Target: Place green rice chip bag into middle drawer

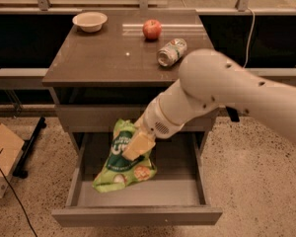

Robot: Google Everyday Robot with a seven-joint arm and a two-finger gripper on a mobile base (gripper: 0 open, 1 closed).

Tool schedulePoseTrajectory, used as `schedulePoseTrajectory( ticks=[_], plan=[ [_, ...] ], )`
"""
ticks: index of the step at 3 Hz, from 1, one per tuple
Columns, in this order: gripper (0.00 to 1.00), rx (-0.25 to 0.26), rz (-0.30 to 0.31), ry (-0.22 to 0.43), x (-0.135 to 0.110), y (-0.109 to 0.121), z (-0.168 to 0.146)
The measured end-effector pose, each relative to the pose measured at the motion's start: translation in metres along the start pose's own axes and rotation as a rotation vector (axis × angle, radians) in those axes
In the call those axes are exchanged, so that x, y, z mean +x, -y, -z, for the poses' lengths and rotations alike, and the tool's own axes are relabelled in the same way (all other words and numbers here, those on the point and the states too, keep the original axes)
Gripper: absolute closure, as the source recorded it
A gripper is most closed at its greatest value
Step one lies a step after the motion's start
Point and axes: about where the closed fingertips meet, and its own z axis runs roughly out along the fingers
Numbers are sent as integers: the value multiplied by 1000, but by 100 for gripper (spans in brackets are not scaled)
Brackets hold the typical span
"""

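Note:
My gripper is going to put the green rice chip bag on the open middle drawer's bottom. It will let go of the bag there, close behind its front panel [124, 185].
The green rice chip bag [122, 167] hangs from my gripper [136, 144] over the open middle drawer [138, 215], its lower end still above the drawer at the left side. The gripper is shut on the bag's upper part, its tan fingers [138, 145] pressed on it. The drawer is pulled fully out below the closed grey drawer front [103, 116]. My white arm [222, 90] reaches down from the right in front of the cabinet.
On the cabinet top [108, 58] stand a white bowl [90, 21], a red apple [152, 29] and a silver-green can [171, 52] lying on its side. A cardboard box [2, 157] and a black cable lie on the floor at left.

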Motion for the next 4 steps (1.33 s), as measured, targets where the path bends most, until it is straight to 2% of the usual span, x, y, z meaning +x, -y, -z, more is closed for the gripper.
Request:
schedulePoseTrajectory(
  ticks=[1,2,3,4],
  plan=[
    [100,-10,-72,-60,42,-7,-52],
    [100,-12,-122,-84,71,-1,-107],
    [96,22,-218,-66,106,25,-166],
    [73,58,-276,-54,123,46,-190]
  ],
)
